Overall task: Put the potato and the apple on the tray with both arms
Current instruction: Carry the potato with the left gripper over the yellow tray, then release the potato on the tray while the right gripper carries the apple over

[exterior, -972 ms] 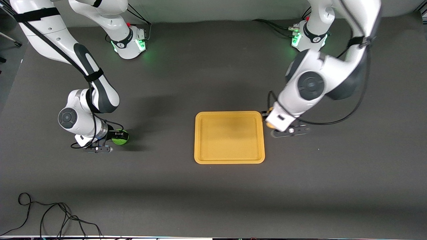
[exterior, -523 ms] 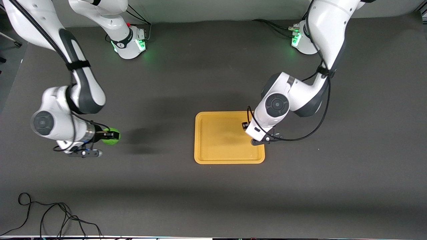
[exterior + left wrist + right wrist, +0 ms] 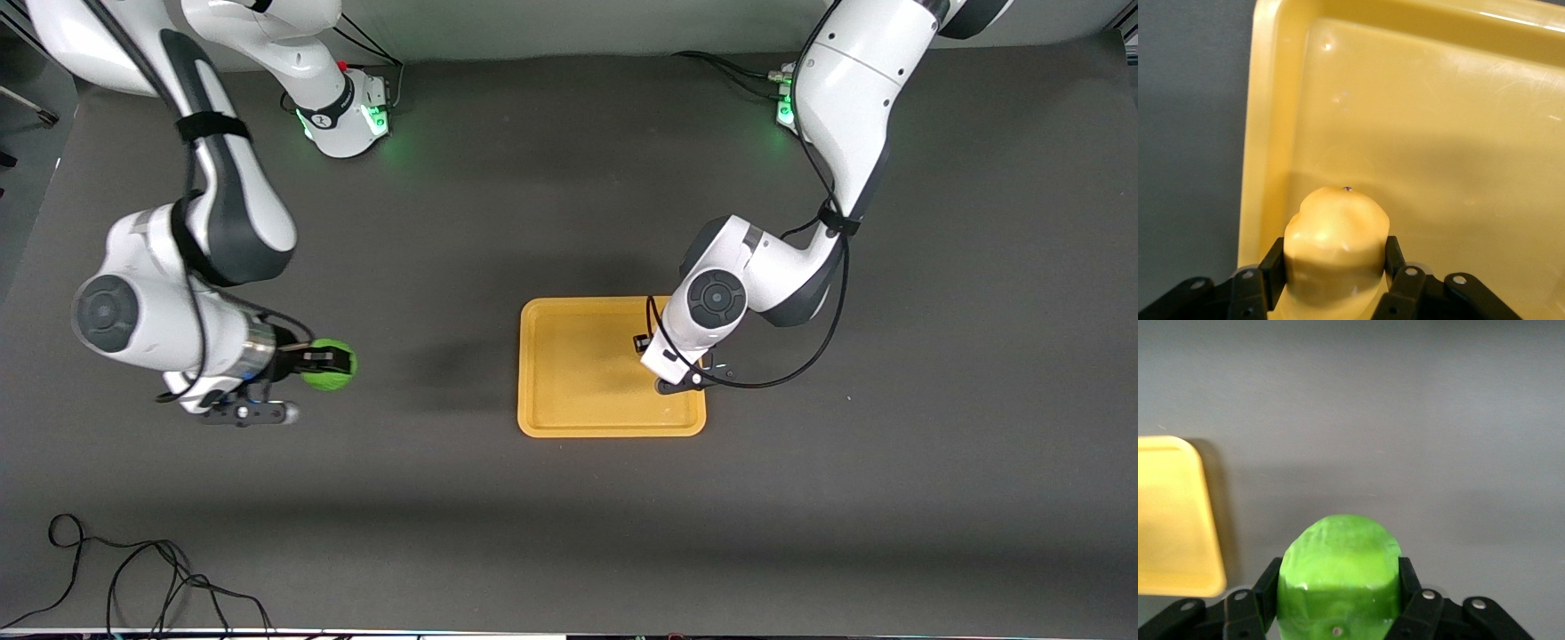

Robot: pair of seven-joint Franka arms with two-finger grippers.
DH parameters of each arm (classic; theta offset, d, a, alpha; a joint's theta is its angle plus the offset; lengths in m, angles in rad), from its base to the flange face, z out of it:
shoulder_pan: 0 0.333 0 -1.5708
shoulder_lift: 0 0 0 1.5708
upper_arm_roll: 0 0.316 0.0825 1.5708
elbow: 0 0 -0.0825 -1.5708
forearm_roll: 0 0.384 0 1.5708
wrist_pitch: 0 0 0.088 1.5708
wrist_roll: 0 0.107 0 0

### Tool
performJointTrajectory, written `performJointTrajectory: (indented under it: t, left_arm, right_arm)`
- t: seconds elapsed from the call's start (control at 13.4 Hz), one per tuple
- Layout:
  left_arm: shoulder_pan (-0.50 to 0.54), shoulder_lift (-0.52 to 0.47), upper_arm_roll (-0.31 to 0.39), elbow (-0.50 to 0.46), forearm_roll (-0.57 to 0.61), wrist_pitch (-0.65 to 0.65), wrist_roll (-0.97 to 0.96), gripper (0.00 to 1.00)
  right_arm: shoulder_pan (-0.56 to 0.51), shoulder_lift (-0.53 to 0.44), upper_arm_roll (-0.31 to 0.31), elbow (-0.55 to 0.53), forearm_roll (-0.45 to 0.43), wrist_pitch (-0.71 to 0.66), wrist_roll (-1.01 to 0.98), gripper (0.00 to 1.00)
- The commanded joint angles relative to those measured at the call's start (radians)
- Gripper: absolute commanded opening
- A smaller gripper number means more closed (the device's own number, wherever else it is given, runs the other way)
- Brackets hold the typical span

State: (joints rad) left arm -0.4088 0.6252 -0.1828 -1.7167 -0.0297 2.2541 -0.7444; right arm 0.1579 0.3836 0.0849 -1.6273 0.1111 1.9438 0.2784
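Next, I let go of the green apple with my right gripper on the tray's bare bottom (image 3: 586, 377), a short way from the potato.
The yellow-orange tray (image 3: 578, 418) lies on the dark table. My left gripper (image 3: 647, 348) is over the tray's end nearest the left arm, shut on the lumpy yellow potato (image 3: 1336, 243), which the wrist hides in the front view. In the left wrist view my left gripper (image 3: 1336, 260) holds the potato just above the tray floor (image 3: 1438, 133), close to the rim. My right gripper (image 3: 324, 363) is shut on the green apple (image 3: 331, 365), in the air over bare table toward the right arm's end. The right wrist view shows my right gripper (image 3: 1338, 580), the apple (image 3: 1338, 560) and a tray corner (image 3: 1171, 520).
A loose black cable (image 3: 133, 578) lies on the table near the front camera at the right arm's end. The two arm bases (image 3: 342, 116) (image 3: 791, 111) stand at the table's back edge. Bare table lies between the apple and the tray.
My left gripper moved with the potato from beside the tray's edge to over the tray. My right gripper rose with the apple, then moved a little toward the tray.
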Motion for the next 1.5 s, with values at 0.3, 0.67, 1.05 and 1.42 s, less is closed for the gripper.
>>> performJointTrajectory:
  t: [0.3, 0.67, 1.05, 1.42]
  left_arm:
    - [-0.015, 0.017, 0.02, 0.025, 0.031, 0.007, -0.015, 0.39]
    - [-0.015, 0.019, 0.022, 0.025, 0.057, 0.007, -0.015, 1.0]
    - [-0.004, -0.047, 0.029, 0.022, 0.059, -0.057, -0.012, 1.0]
    - [0.163, -0.251, 0.037, 0.016, 0.096, -0.269, 0.239, 1.0]
  right_arm:
    - [0.294, 0.305, -0.017, 0.34, 0.001, 0.075, 0.497, 0.21]
    - [0.371, 0.415, -0.017, 0.371, -0.057, 0.21, 0.64, 0.21]
    - [0.396, 0.434, -0.016, 0.371, -0.054, 0.218, 0.712, 0.21]
    - [0.466, 0.478, -0.016, 0.388, -0.056, 0.25, 0.771, 0.21]
